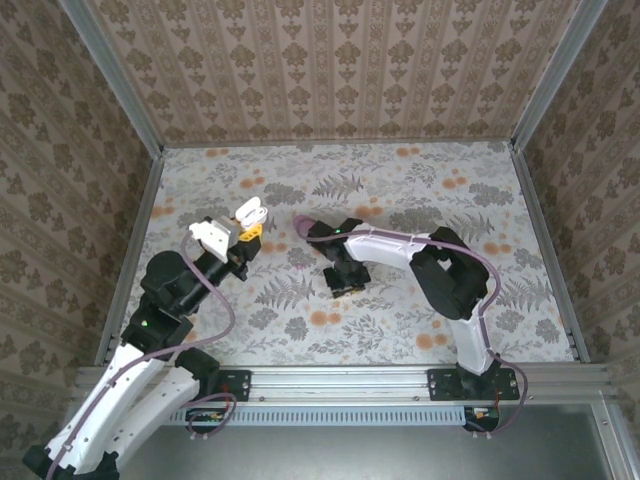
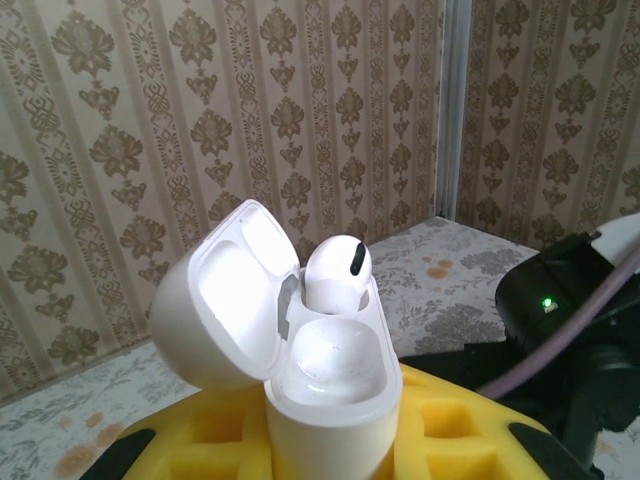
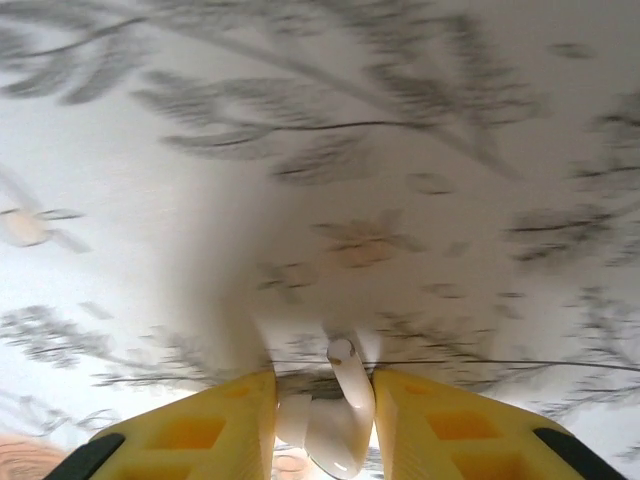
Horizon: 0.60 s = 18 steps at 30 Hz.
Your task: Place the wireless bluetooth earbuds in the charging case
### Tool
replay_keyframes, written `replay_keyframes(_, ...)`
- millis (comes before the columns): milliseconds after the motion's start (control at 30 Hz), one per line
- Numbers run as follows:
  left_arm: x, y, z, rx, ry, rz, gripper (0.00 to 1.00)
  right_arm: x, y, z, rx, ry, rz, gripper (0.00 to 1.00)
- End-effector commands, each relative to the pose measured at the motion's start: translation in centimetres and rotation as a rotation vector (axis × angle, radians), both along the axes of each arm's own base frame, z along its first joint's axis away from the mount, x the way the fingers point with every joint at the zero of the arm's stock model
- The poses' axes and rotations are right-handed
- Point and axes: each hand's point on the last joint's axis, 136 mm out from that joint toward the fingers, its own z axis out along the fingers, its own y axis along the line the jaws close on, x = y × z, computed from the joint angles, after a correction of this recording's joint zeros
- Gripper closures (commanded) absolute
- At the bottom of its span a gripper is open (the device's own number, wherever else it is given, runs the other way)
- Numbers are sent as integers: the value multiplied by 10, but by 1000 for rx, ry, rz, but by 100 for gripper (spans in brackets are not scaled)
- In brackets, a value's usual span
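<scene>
The earbud's stem lies against a finger of my right gripper. I need to put the earbud down and take its round head point(image 3: 336, 442), so the stem is left free for the socket.
My left gripper point(image 1: 249, 231) is lifted off the table and shut on the charging case point(image 2: 330, 400), a pale glossy case held upright between its yellow fingers point(image 2: 455, 420). The lid point(image 2: 220, 300) is hinged open to the left. One earbud point(image 2: 337, 275) sits in the far socket; the near socket point(image 2: 335, 365) is bare. In the top view the open charging case point(image 1: 250, 212) shows white at the left gripper's tip. My right gripper point(image 3: 325, 415) points down close to the tabletop, shut on a second white earbud point(image 3: 345, 420) whose stem points toward the table. In the top view the right gripper point(image 1: 343, 286) is low at the table's middle.
The floral-patterned table point(image 1: 400, 190) is boxed in by wallpapered walls and metal frame posts point(image 1: 150, 190). The right arm's black wrist point(image 2: 560, 300) with a green light is right of the case. A metal rail point(image 1: 350, 380) runs along the near edge.
</scene>
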Motion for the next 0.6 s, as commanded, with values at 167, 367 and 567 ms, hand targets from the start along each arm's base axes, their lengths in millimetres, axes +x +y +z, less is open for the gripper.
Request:
replay_keyframes(167, 5, -9, 9, -48, -12, -33, 78, 23, -38, 10, -33, -55, -39, 56)
replay_keyframes(367, 9, -12, 6, -43, -3, -33, 78, 25, -33, 37, 37, -112, -104, 55)
replay_keyframes(567, 11, -16, 6, -41, -1, -44, 78, 22, -25, 38, 71, -123, -117, 59)
